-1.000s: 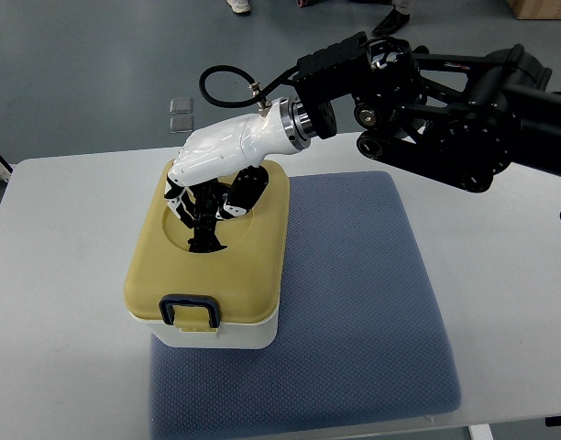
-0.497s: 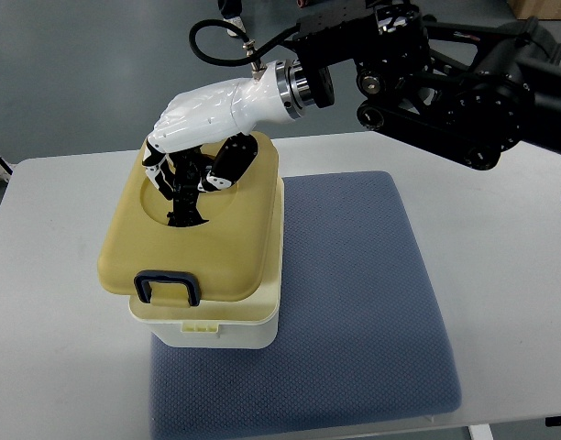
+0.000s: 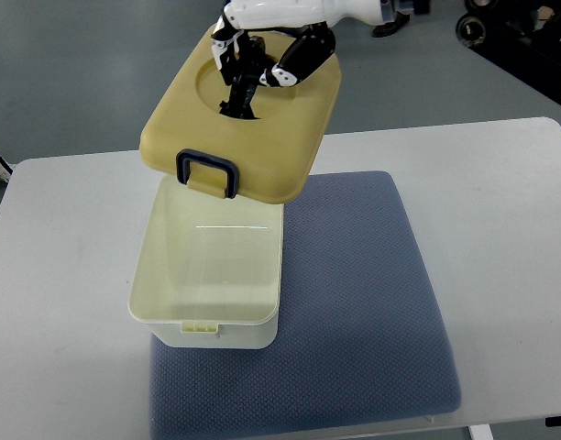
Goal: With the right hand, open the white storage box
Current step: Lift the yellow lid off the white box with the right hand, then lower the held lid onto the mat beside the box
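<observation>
The yellow lid will rest on the blue mat's far half [image 3: 369, 230] beside the white storage box once the robot's right gripper lets go of it.
The white storage box [image 3: 207, 316] stands open on the left part of a blue mat [image 3: 354, 302], and its inside is bare. My right hand [image 3: 262, 55], white with black fingers, is shut on the yellow lid's [image 3: 290, 137] recessed handle and holds the lid well above the box's far end, tilted. The lid's dark blue latch [image 3: 205, 174] hangs at its near edge. The right arm reaches in from the top right. The left hand is out of view.
The mat lies on a white table [image 3: 60, 275]. The table's far edge runs behind the lid, with grey floor beyond. Dark robot parts [image 3: 519, 46] show at the top right corner.
My right hand has lifted the yellow lid off the box and carried it up and to the right. The box now stands open with its inside showing.
</observation>
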Robot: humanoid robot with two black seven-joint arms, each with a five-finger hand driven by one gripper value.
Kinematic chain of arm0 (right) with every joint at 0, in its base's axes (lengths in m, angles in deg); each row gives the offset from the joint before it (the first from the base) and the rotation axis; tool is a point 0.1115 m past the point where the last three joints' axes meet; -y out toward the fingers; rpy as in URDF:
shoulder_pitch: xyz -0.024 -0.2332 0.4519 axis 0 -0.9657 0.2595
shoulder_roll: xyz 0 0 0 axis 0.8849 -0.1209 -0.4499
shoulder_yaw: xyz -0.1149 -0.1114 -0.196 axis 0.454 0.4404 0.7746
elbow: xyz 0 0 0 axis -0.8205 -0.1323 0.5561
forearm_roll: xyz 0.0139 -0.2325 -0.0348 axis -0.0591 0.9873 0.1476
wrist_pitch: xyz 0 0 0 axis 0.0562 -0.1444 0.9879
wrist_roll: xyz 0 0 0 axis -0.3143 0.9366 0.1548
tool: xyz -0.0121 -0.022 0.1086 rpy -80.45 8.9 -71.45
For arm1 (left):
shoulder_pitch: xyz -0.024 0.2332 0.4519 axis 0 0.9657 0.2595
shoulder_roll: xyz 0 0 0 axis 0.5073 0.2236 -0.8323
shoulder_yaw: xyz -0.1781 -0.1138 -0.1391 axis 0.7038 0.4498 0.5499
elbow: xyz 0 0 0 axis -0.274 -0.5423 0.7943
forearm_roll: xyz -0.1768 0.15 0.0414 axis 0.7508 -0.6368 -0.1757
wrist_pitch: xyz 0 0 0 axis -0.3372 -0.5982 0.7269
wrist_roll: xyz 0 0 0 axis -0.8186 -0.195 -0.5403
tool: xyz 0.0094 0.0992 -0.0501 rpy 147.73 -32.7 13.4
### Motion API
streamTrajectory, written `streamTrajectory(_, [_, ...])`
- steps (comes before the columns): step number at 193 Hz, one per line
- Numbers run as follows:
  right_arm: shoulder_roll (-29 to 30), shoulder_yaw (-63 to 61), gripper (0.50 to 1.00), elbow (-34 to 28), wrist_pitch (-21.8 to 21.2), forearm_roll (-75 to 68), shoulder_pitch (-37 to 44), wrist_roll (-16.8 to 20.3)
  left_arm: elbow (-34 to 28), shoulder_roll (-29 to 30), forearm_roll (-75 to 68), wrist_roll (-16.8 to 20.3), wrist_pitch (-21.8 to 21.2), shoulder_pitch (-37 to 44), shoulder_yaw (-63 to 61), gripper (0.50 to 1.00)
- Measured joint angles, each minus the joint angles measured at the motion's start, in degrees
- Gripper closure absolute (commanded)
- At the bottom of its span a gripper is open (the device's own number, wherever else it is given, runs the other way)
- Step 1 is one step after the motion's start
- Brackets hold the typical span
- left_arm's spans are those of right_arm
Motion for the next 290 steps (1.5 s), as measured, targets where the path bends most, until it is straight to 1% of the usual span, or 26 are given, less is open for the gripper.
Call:
streamTrajectory(22, [-6.0,-0.1,1.0,1.6,1.6,-2.0,-2.0,-0.9,0.0,0.0,0.0,0.0,0.0,0.0,0.0,0.5])
streamTrajectory(44, [-10.2,-0.1,1.0,2.5,3.7,-3.6,-4.9,-1.1,0.0,0.0,0.0,0.0,0.0,0.0,0.0,0.5])
streamTrajectory(63, [-12.8,-0.1,1.0,2.7,5.6,-3.9,-8.0,-1.1,0.0,0.0,0.0,0.0,0.0,0.0,0.0,0.5])
streamTrajectory(83, [-13.8,0.2,1.0,3.7,8.3,-3.9,-12.0,-1.1,0.0,0.0,0.0,0.0,0.0,0.0,0.0,0.5])
streamTrajectory(109, [-13.3,0.7,1.0,6.2,11.3,-3.9,-16.7,-1.1,0.0,0.0,0.0,0.0,0.0,0.0,0.0,0.5])
streamTrajectory(142, [-11.4,1.0,1.0,7.7,14.1,-3.9,-21.1,-1.1,0.0,0.0,0.0,0.0,0.0,0.0,0.0,0.5])
streamTrajectory(241, [-7.8,1.2,1.0,8.3,17.8,-3.3,-30.7,-1.2,0.0,0.0,0.0,0.0,0.0,0.0,0.0,0.5])
streamTrajectory(261, [-6.0,2.0,1.0,8.4,18.3,-3.1,-32.1,-1.2,0.0,0.0,0.0,0.0,0.0,0.0,0.0,0.5])
streamTrajectory(280, [-5.2,3.1,0.993,8.5,19.3,-3.1,-32.7,-1.2,0.0,0.0,0.0,0.0,0.0,0.0,0.0,0.5])
streamTrajectory(290, [-5.1,3.6,0.977,8.6,19.9,-3.1,-33.0,-1.1,0.0,0.0,0.0,0.0,0.0,0.0,0.0,0.5])
